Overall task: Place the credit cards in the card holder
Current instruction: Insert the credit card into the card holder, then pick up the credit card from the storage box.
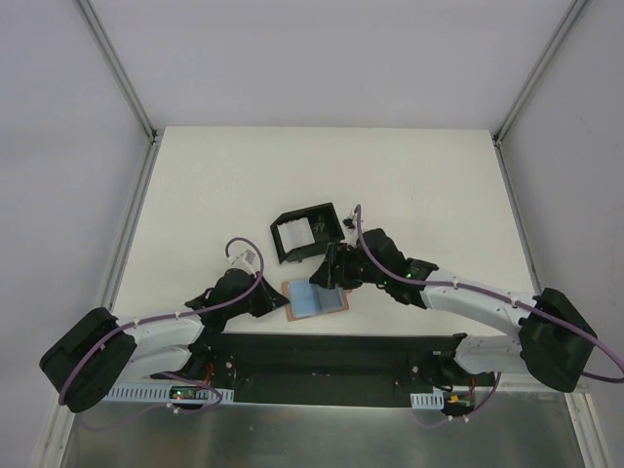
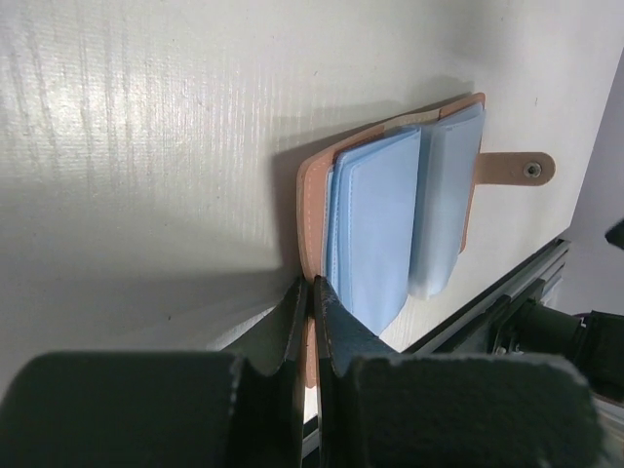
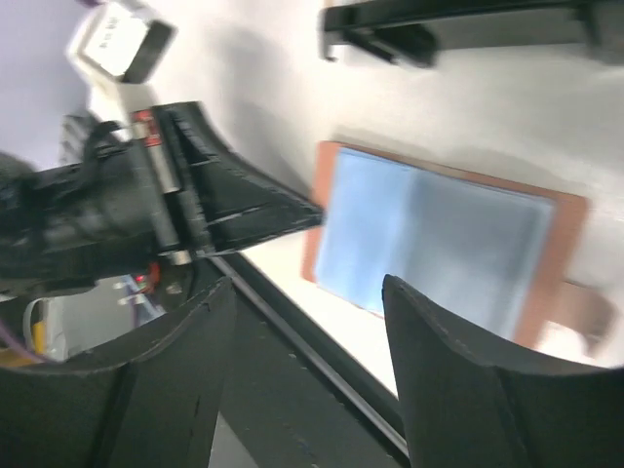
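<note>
My right gripper is going to close on the top edge [image 1: 311, 232] of the end white card in the black box, beside the empty part of the box.
The tan card holder [image 1: 334, 303] lies open near the table's front edge. Light blue plastic sleeves lie on its left half and paler grey-blue ones on its right half. Its snap strap [image 2: 517, 169] sticks out to the side. My left gripper [image 1: 280, 298] is shut on the left edge of the holder's tan cover [image 2: 310, 210], with the fingertips pinched together [image 2: 314, 285]. My right gripper [image 1: 332, 276] hovers over the holder's far edge, open and empty [image 3: 310, 288]. The holder shows blurred between its fingers [image 3: 561, 263].
A black box frame [image 1: 304, 232] with white pieces stands just behind the holder, and shows at the top of the right wrist view [image 3: 458, 24]. The black base rail [image 1: 331, 356] runs along the table's near edge, close below the holder.
</note>
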